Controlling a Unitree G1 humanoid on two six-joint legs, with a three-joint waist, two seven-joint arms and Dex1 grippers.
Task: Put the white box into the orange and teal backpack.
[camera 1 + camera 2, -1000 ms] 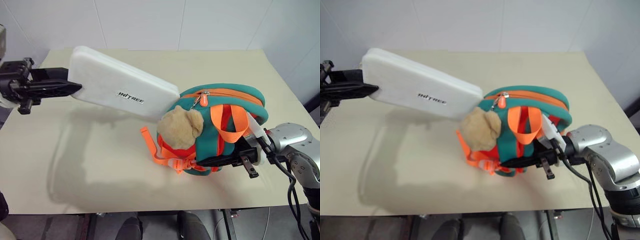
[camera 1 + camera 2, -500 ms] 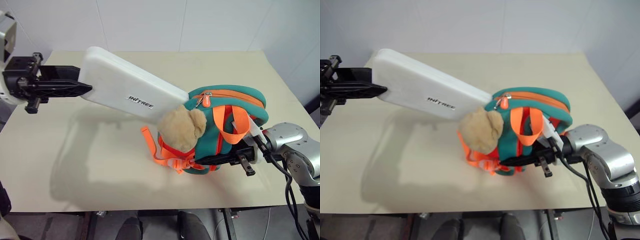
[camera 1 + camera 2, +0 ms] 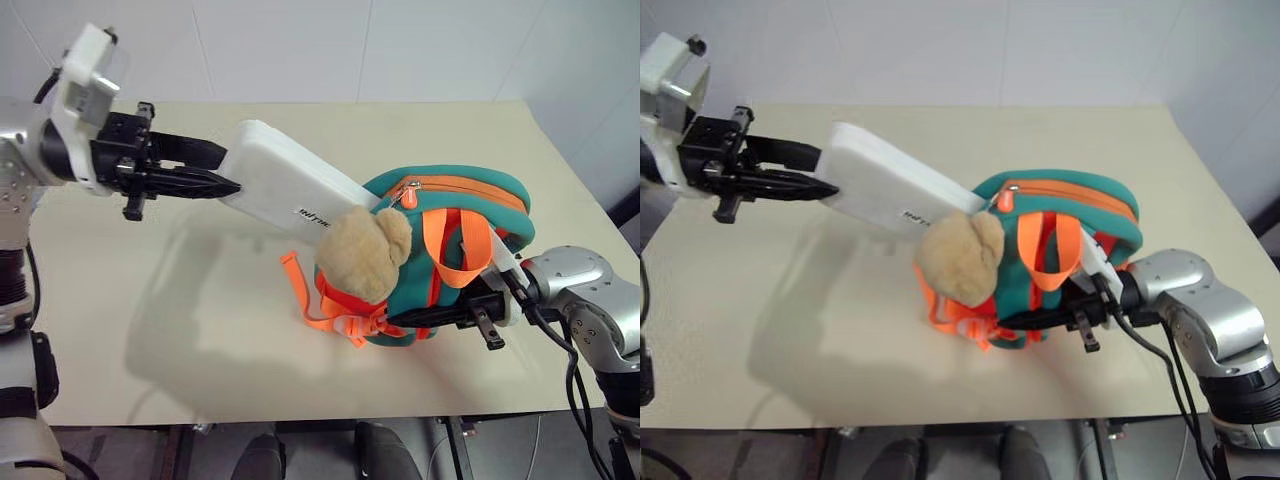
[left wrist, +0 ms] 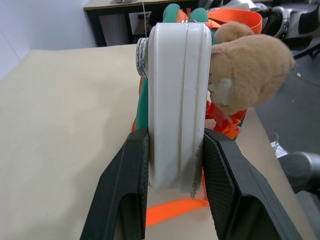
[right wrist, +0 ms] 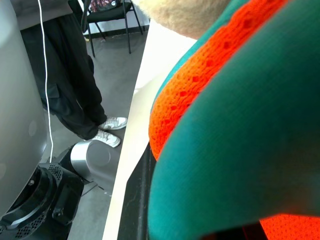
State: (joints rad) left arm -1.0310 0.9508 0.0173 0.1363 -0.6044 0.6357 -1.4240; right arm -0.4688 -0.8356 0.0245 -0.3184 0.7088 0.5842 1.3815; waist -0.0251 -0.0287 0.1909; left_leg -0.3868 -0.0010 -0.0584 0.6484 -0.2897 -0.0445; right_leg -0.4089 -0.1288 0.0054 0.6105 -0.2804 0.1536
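Note:
I need to let go of the white box with my left gripper inside the backpack's zip opening (image 3: 428,196) (image 4: 183,19), just behind the tan plush bear. The box is now held tilted off the table.
My left gripper (image 3: 230,170) is shut on the near end of the white box (image 3: 290,190), holding it off the table and tilted. The box slants down to the right. Its far end meets the zip opening of the orange and teal backpack (image 3: 445,178), just behind the tan plush bear (image 3: 362,255). How far in it reaches is hidden. In the left wrist view the box (image 4: 177,90) stands edge-on between my black fingers (image 4: 127,190). My right gripper (image 3: 415,318) is shut on the backpack's lower side, with teal and orange fabric (image 5: 240,150) pressed against it.
The backpack stands on a beige table (image 3: 200,330) with white tiled wall behind. Loose orange straps (image 3: 310,300) trail to the backpack's left. A person's legs (image 5: 75,75) stand on the floor beside the table, near a dark chair.
My left gripper has carried the white box to the right, towards the backpack. The box's far end now sits at the zip opening behind the bear. The right gripper has kept still.

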